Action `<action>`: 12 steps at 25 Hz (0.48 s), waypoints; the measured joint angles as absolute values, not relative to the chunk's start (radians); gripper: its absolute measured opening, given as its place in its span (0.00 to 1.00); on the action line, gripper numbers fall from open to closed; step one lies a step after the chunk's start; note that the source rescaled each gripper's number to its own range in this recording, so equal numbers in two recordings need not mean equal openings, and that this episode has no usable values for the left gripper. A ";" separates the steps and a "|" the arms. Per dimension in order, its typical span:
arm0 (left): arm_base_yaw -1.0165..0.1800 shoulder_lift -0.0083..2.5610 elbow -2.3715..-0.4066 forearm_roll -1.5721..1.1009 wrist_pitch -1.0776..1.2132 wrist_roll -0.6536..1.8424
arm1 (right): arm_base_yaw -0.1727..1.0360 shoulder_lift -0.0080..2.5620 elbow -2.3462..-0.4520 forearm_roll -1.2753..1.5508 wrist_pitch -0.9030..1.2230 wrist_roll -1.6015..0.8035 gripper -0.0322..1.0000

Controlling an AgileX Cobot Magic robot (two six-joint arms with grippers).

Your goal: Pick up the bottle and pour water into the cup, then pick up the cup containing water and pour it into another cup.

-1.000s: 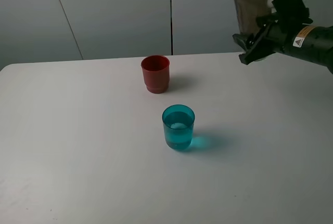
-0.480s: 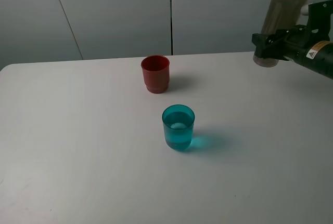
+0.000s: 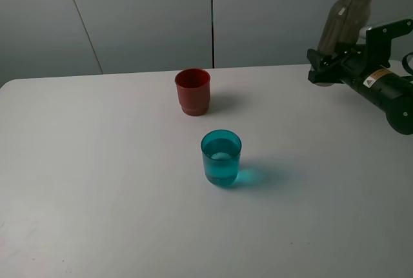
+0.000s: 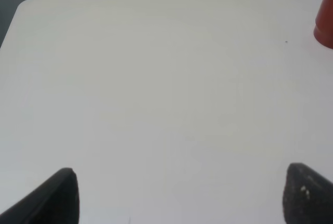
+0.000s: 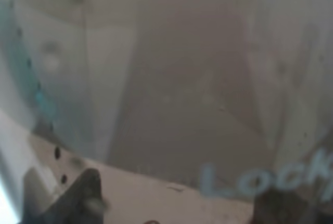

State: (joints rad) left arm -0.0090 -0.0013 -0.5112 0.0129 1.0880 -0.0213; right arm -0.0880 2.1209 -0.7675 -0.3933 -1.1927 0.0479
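Note:
My right gripper needs to let go of the bottle on the white table [image 3: 327,102] near the table's far edge, level with the red cup.
The smoky grey-brown bottle [image 3: 343,25] is held nearly upright above the table's far right, slightly tilted, capless neck up, with my right gripper [image 3: 328,65] shut on its lower part. It fills the right wrist view as a translucent wall [image 5: 177,83]. The teal cup [image 3: 221,157] with water in it stands at the table's middle. Behind it stands the red cup [image 3: 192,91], whose edge also shows in the left wrist view [image 4: 326,21]. My left gripper [image 4: 179,195] is open over bare table, its dark fingertips [image 4: 57,195] wide apart; it is out of the exterior view.
The white table [image 3: 97,181] spreads under everything, with its rounded far left corner [image 4: 23,5] in the left wrist view. Grey wall panels [image 3: 142,13] rise behind the table. The right arm's black body [image 3: 387,91] hangs over the table's right edge.
The right gripper has carried the bottle to the right and lowered it, turning it to nearly upright. Both cups stay where they were.

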 joint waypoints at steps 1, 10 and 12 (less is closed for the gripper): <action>-0.009 -0.001 -0.511 0.013 1.088 -0.021 | -0.090 2.131 -0.776 -0.388 -1.194 0.048 0.03; -0.009 -0.001 -0.511 0.013 1.088 -0.021 | -0.118 2.227 -0.815 -0.352 -1.197 0.068 0.03; -0.009 -0.001 -0.511 0.013 1.088 -0.021 | -0.119 2.241 -0.826 -0.352 -1.197 0.079 0.03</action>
State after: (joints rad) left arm -0.0090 -0.0013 -0.5112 0.0129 1.0880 -0.0213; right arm -0.1190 2.2407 -0.8257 -0.3524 -1.1968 0.0787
